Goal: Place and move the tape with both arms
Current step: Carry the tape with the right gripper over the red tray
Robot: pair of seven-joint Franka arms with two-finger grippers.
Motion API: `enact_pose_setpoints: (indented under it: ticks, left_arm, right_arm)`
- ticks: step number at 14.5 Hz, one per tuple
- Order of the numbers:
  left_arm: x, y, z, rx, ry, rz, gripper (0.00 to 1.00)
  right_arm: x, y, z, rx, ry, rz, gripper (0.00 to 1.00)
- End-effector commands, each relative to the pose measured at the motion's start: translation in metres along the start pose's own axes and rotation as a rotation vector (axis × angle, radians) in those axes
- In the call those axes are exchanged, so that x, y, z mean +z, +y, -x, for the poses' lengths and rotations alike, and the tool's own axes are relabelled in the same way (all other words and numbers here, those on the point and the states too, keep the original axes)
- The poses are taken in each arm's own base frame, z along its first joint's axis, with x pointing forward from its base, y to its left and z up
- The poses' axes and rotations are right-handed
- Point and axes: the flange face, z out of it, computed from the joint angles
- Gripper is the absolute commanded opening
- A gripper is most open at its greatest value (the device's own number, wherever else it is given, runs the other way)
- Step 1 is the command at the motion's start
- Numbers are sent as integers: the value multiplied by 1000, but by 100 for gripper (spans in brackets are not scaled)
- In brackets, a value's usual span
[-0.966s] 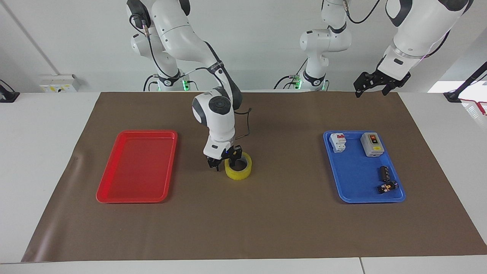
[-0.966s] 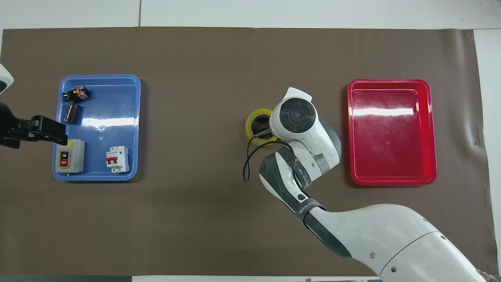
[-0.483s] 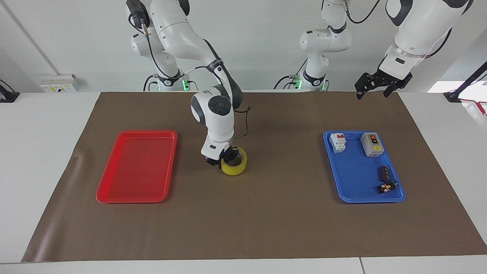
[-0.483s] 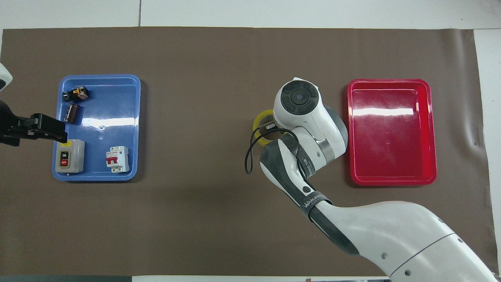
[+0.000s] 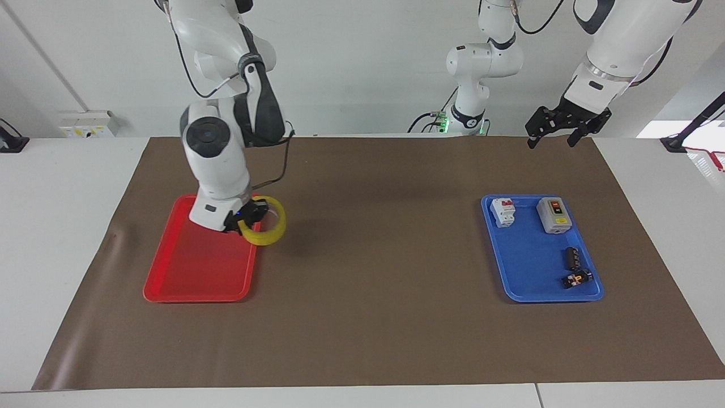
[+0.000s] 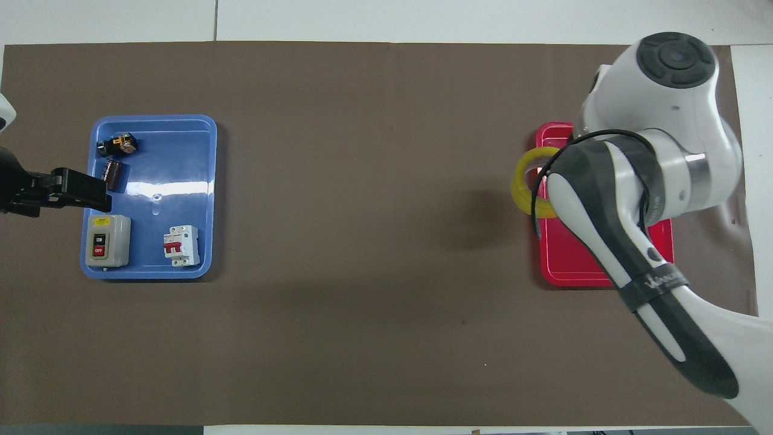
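Next, I let go of the tape with my right gripper in the middle of the red tray [image 6: 603,206]. The tape hangs above that tray's edge now.
The tape [image 5: 276,229], a yellow ring, hangs tilted in my right gripper [image 5: 247,216], which is shut on its rim. It is in the air over the edge of the red tray [image 5: 192,272] that lies toward the table's middle. In the overhead view the tape [image 6: 520,184] sticks out from under the right arm's wrist, which hides the gripper and much of the red tray [image 6: 574,266]. My left gripper [image 5: 558,129] waits open and empty, raised high over the left arm's end of the mat, and shows in the overhead view [image 6: 66,192] by the blue tray's edge.
A blue tray [image 5: 529,266] toward the left arm's end holds a white breaker [image 5: 503,211], a grey switch box [image 5: 554,215] and two small black items [image 5: 575,267]. A brown mat [image 5: 385,317] covers the table.
My right gripper has lifted the tape off the mat's middle and carried it toward the right arm's end, up to the red tray's edge. The left arm has barely moved.
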Motion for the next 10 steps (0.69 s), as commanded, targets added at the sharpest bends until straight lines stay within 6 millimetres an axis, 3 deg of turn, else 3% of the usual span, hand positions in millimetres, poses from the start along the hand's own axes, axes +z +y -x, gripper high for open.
enact_pose_setpoints:
  ticks: [1, 5, 10]
  left_arm:
    - [-1, -6, 5, 1, 13, 14, 100]
    - [-1, -6, 6, 4, 8, 15, 100]
    - [-1, -8, 7, 1, -2, 10, 100]
  right_arm:
    - [35, 50, 44, -91, 30, -2, 0]
    - [102, 83, 93, -98, 150, 50, 0]
    - [131, 86, 89, -56, 167, 42, 0]
